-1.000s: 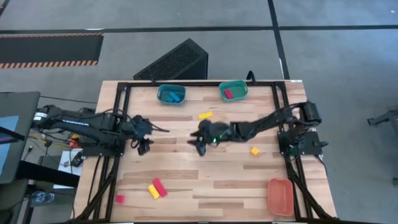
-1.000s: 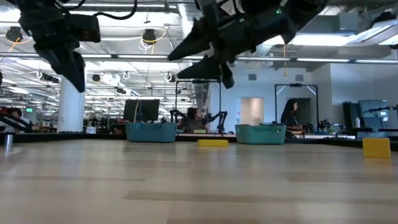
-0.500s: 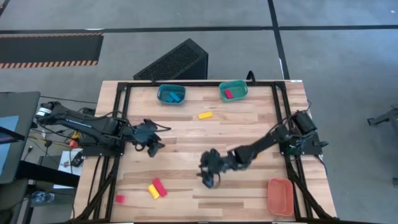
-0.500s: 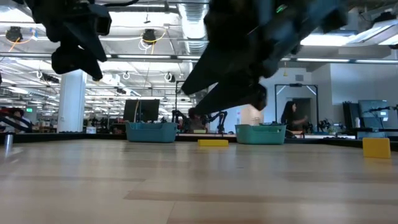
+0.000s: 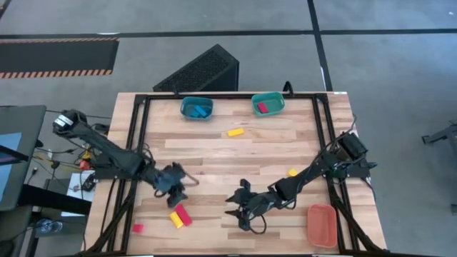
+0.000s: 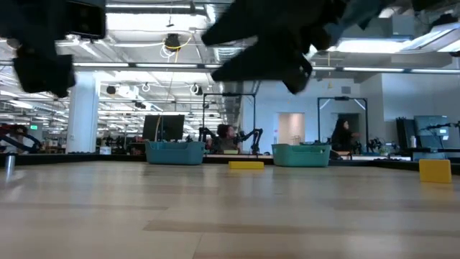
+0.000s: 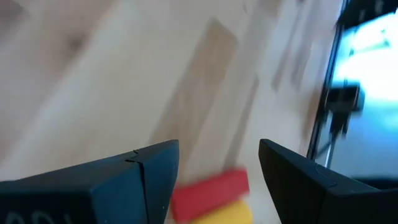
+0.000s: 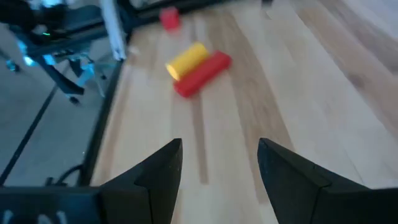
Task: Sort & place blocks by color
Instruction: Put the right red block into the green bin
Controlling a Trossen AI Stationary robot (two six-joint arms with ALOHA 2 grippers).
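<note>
The red bar beside the yellow bar is next for my right gripper, which should go to it and close on the red bar's near end (image 5: 188, 220) (image 8: 186, 88).
In the high view a red bar (image 5: 183, 213) and a yellow bar (image 5: 175, 220) lie side by side near the table's near edge, with a red cube (image 5: 138, 228) to their left. Another yellow bar (image 5: 235, 132) and a yellow cube (image 5: 292, 172) lie farther off. My left gripper (image 5: 176, 188) hovers open just beyond the pair; the left wrist view shows the red bar (image 7: 210, 193) and yellow bar (image 7: 229, 215) between its fingers (image 7: 218, 147). My right gripper (image 5: 239, 207) is open to the right of the pair, facing the red bar (image 8: 202, 73), yellow bar (image 8: 186, 59) and red cube (image 8: 169, 17).
A blue bin (image 5: 196, 108) holding a blue block and a teal bin (image 5: 268, 104) holding a red block stand at the far edge. An orange bin (image 5: 322, 225) sits at the near right corner. A black frame (image 5: 136, 143) borders the table. Both arms crowd the near middle.
Both arms have swung toward the table's near edge. The right gripper went from the table's middle down to the near part, right of the red and yellow pair. The left gripper moved nearer and slightly right, ending just beyond that pair. No block has moved.
</note>
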